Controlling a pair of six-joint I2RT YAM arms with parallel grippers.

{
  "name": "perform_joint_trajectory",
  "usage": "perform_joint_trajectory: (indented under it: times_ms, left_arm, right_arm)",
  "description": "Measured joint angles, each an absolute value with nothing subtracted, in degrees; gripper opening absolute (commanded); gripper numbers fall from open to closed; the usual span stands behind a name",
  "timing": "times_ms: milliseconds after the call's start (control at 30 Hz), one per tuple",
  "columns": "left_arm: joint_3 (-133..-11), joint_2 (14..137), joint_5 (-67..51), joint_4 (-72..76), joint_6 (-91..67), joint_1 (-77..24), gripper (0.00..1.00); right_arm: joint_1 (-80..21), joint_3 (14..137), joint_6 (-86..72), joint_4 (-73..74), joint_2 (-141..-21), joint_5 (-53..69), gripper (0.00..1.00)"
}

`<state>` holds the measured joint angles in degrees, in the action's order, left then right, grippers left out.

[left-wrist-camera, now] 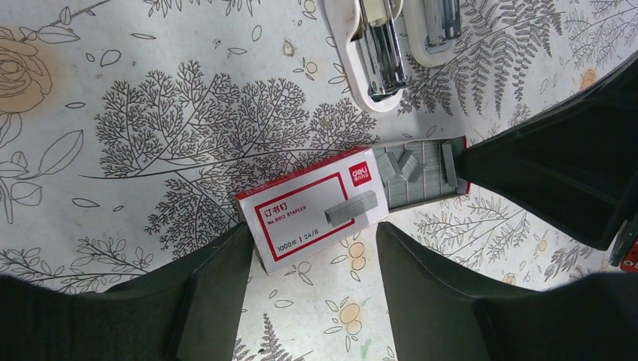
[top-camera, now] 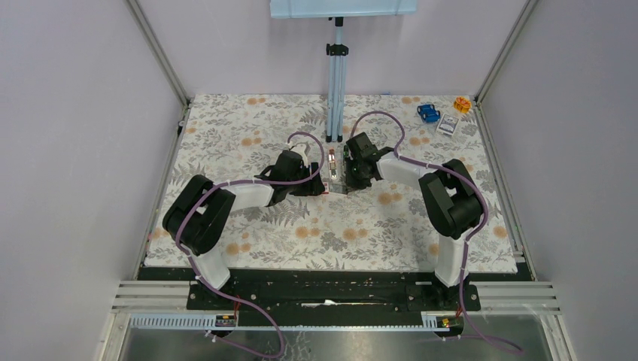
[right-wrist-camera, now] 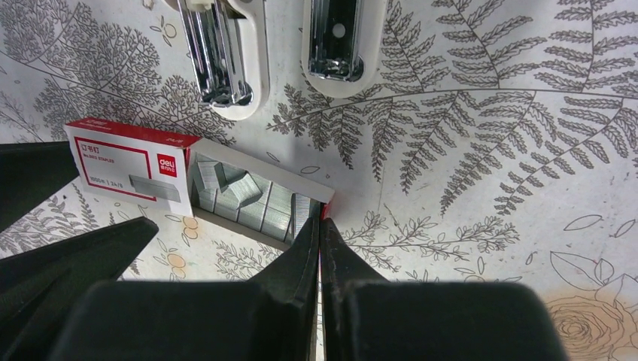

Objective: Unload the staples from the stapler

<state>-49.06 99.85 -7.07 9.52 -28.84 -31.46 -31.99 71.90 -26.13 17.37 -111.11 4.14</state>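
Observation:
My right gripper will let go of the tray slid almost fully inside the printed sleeve of the red-and-white staple box (top-camera: 323,192) (right-wrist-camera: 153,175).
Two white staplers lie side by side, each with its chrome magazine (right-wrist-camera: 218,53) open; they also show in the top view (top-camera: 332,169). Below them lies a red-and-white staple box (left-wrist-camera: 312,207) with its tray (right-wrist-camera: 248,199) slid out, holding several silvery staple strips. One thin strip (right-wrist-camera: 301,214) stands at the tray's end. My right gripper (right-wrist-camera: 320,223) is shut on the tray's red end wall. My left gripper (left-wrist-camera: 312,233) is open, its fingers either side of the box's near corner. I cannot tell whether staples are in the magazines.
A metal stand pole (top-camera: 335,83) rises just behind the staplers. At the mat's far right corner sit a blue item (top-camera: 428,113), an orange item (top-camera: 461,104) and a small grey box (top-camera: 448,125). My arms meet at the mat's middle.

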Motion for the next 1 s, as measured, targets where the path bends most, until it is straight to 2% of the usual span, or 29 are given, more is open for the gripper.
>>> perform_joint_trajectory:
  times_ms: [367, 1000]
  left_arm:
    - [-49.0, 99.9, -6.6, 9.7, -29.0, -31.6, 0.68]
    - [-49.0, 99.9, -6.6, 9.5, -29.0, -31.6, 0.62]
  right_arm:
    - [-32.1, 71.2, -24.2, 19.0, -110.1, 4.1, 0.00]
    - [-32.2, 71.0, -24.3, 19.1, -110.0, 4.7, 0.00]
